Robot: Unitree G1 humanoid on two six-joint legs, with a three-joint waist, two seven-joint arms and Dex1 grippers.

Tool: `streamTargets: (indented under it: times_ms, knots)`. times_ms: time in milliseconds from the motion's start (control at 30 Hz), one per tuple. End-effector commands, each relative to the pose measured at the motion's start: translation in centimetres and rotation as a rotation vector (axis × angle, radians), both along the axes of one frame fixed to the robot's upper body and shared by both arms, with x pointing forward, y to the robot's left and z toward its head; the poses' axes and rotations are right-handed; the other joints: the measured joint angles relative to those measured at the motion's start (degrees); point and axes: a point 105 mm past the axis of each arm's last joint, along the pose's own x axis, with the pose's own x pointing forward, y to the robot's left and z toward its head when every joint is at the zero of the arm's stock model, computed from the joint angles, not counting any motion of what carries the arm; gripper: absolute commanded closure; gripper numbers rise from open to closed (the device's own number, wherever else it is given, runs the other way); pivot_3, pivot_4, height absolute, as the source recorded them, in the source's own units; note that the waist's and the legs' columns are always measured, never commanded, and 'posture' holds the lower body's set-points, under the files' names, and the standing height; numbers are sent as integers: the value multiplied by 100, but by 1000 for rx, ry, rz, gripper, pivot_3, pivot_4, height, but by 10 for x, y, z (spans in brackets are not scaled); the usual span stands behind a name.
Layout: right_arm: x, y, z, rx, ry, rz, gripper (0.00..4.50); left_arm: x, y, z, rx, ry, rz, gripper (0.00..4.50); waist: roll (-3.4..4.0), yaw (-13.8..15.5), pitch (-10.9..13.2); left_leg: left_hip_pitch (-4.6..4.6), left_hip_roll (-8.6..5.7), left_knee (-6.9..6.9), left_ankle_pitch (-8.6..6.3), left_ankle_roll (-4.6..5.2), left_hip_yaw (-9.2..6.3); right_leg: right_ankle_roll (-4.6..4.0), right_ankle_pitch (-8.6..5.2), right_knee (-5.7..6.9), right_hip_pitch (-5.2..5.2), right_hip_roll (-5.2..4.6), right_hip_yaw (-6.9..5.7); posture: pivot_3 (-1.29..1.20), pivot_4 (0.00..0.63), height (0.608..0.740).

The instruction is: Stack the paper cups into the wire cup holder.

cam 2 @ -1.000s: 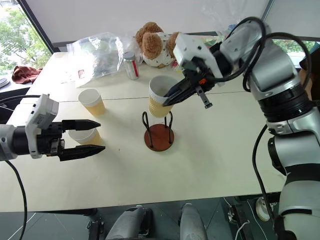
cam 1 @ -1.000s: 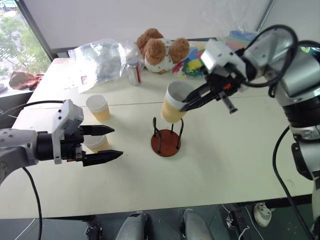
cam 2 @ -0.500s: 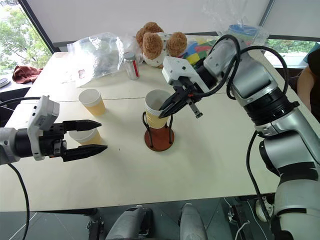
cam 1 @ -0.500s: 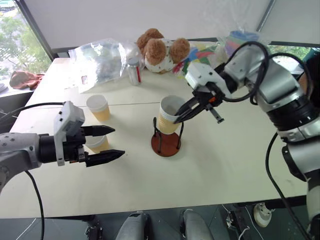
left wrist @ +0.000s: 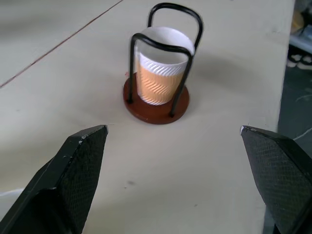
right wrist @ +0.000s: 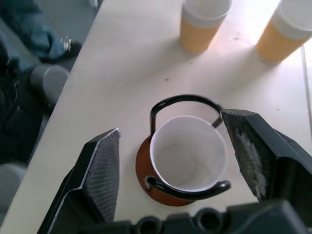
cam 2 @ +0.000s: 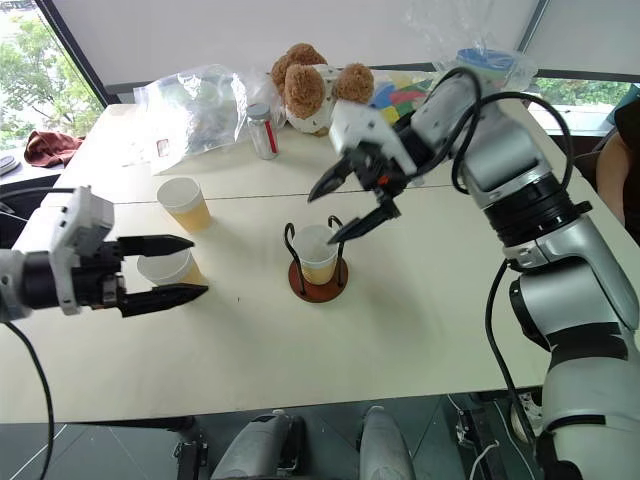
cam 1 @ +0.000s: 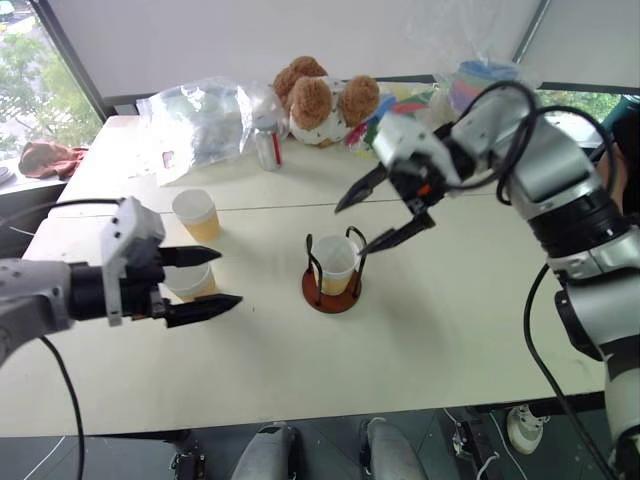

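Observation:
My left gripper is to take the nearer loose paper cup next by its near-side rim (cam 1: pixel 184 283) and leave the paper cup farther back standing.
One paper cup (cam 1: pixel 335 264) stands upright inside the wire cup holder (cam 1: pixel 331 292), a reddish-brown disc with black wire loops, at the table's middle. My right gripper (cam 1: pixel 352 228) hovers open just above it, holding nothing; in the right wrist view its fingers (right wrist: pixel 100 170) straddle the cup (right wrist: pixel 187 152). Two more paper cups stand to the left: one (cam 1: pixel 196 214) farther back, one (cam 1: pixel 190 284) partly behind my left gripper (cam 1: pixel 228 277). That gripper is open and empty and points toward the holder (left wrist: pixel 156 105).
A teddy bear (cam 1: pixel 320 98), a crumpled clear plastic bag (cam 1: pixel 200 120), a small jar (cam 1: pixel 267 148) and a wrapped stack of pastel cups (cam 1: pixel 485 78) line the table's far edge. A person's sleeve (cam 2: pixel 618 165) shows at the far right.
My right gripper lowered the cup into the holder, then opened and let it go; the cup now sits down on the base. The left gripper shifted slightly left.

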Motion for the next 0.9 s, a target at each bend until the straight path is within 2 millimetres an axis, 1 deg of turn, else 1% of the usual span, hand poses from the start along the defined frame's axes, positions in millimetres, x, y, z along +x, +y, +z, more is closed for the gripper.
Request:
streamTargets:
  times_ms: [33, 67, 133, 167, 233, 300, 367, 433, 500, 600, 700, 833, 900]
  knots:
    - [-19, -2, 39, 174, 52, 37, 753, -2, 27, 25, 116, -76, 39, 0, 0, -2, 0, 0, 0, -3, 0, 0, 0, 0, 0, -2, 0, 1, 0, 0, 150, 740]
    - [-26, -2, 40, 210, 99, 54, 753, -4, 35, 29, 160, -55, 32, 0, 0, -3, 0, 0, 1, -5, 0, 0, 0, 0, 0, -3, 0, 1, -1, 0, 150, 740]
    - [-41, -1, 34, 261, 182, 91, 753, -8, 48, 38, 214, -11, 9, 0, -5, -4, -3, 0, 2, -12, -1, 2, 2, 0, 0, -8, -1, 0, -3, 0, 150, 740]
    - [-46, -1, 26, 269, 206, 93, 753, -8, 52, 39, 238, -5, -1, 0, -5, 2, -3, 0, 6, -13, -1, 2, -1, -1, 0, -10, 1, 1, -8, 0, 150, 740]
    - [-47, 0, 7, 261, 217, 56, 753, -8, 57, 30, 300, 20, -24, 0, -2, 5, -4, 1, 5, -12, -2, 4, 2, 0, 0, -12, 4, -3, -13, 0, 150, 740]
    - [-48, 2, -3, 260, 220, 30, 753, -8, 62, 23, 343, 26, -41, 0, 2, -1, -1, 1, 2, -11, -8, 14, 10, 0, 0, -13, 5, -15, -12, 0, 150, 740]
    - [-45, 3, -12, 259, 217, -9, 753, -1, 67, 10, 403, -10, -43, 0, 2, -1, -1, -1, 0, -10, -8, 16, 15, 0, 0, -9, 0, -21, -11, 0, 150, 740]
    - [-43, 3, -20, 261, 216, -48, 753, 5, 66, -4, 434, -37, -64, 0, 1, 2, -2, 0, 2, -10, -8, 16, 14, 1, 0, -3, -2, -21, -11, 0, 150, 740]
    - [-44, 1, -25, 264, 215, -80, 753, 7, 61, -13, 423, -44, -94, 0, 1, 5, -2, 0, 4, -10, -9, 17, 12, 0, 0, 0, -2, -21, -11, 0, 150, 740]
    - [-46, 0, -27, 272, 217, -108, 753, 9, 57, -23, 428, -44, -125, 0, -1, 9, -2, -2, 4, -9, -10, 18, 12, 1, 0, -3, -2, -24, -11, 0, 150, 740]
    - [-47, -1, -28, 285, 218, -139, 753, 16, 53, -37, 450, -44, -161, 0, -1, 15, -2, -2, 3, -7, -10, 19, 11, 1, 1, -1, -2, -24, -11, 0, 150, 740]
    - [-48, -2, -26, 297, 211, -158, 753, 28, 50, -44, 457, -54, -187, 0, -3, 13, -3, -2, 3, -3, -12, 24, 11, 1, 1, 3, -1, -22, -12, 0, 150, 740]
    - [-48, -2, -25, 301, 204, -168, 753, 30, 50, -47, 457, -34, -208, 0, -3, 10, -3, -2, 3, 1, -14, 28, 11, 1, 1, 6, -1, -16, -13, 0, 150, 740]
